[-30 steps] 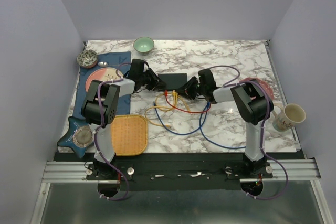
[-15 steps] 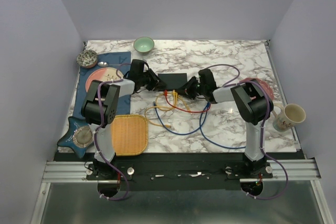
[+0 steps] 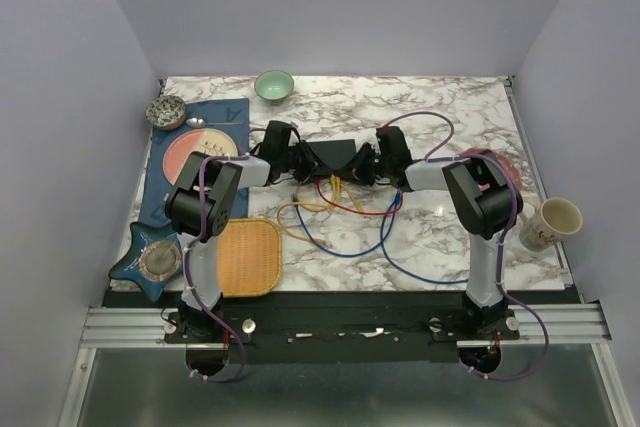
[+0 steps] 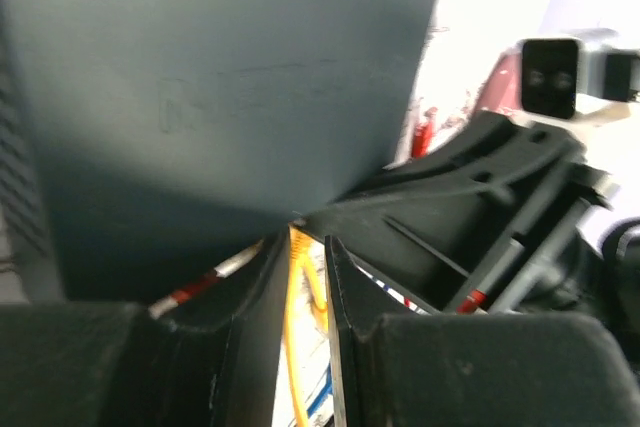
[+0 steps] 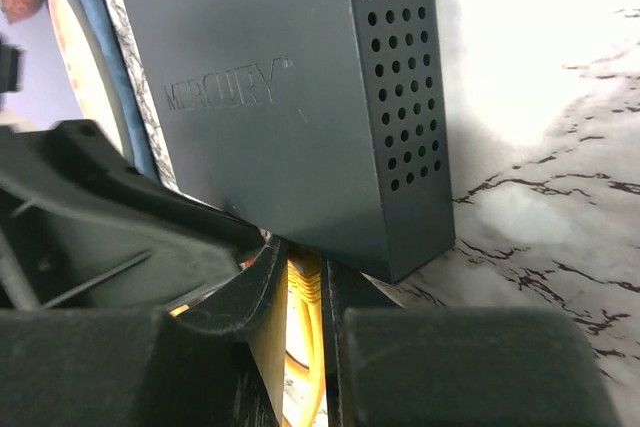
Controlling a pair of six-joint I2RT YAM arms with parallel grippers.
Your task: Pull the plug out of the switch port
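Next, my right gripper lets go of the yellow plug on the marble (image 3: 384, 209) beside the crossing red and blue cables.
The flat black box (image 3: 335, 152) lies mid-table and fills the upper part of both wrist views (image 4: 220, 97) (image 5: 280, 117). Its row of sockets faces the arms; the switch port itself is hidden behind the fingers. A yellow plug (image 3: 335, 184) with a ribbed boot (image 5: 305, 282) enters that edge. My right gripper (image 3: 358, 165) (image 5: 305, 262) is shut on this boot, right against the box. My left gripper (image 3: 318, 162) (image 4: 305, 242) meets it from the left, tips at the box edge. Its jaws stand a narrow slit apart with yellow cable (image 4: 292, 327) showing in the gap; the view is blurred.
Red (image 3: 355, 209), blue (image 3: 340, 247) and yellow cables loop on the marble in front of the box. A woven yellow mat (image 3: 246, 257) and a star dish (image 3: 150, 259) lie near left. A pink plate (image 3: 190, 152), green bowl (image 3: 274, 85) and mug (image 3: 550, 222) stand around.
My left gripper has swung right from the box's left end to its near edge. The right gripper has crept closer to the box and narrowed its jaws onto the yellow plug.
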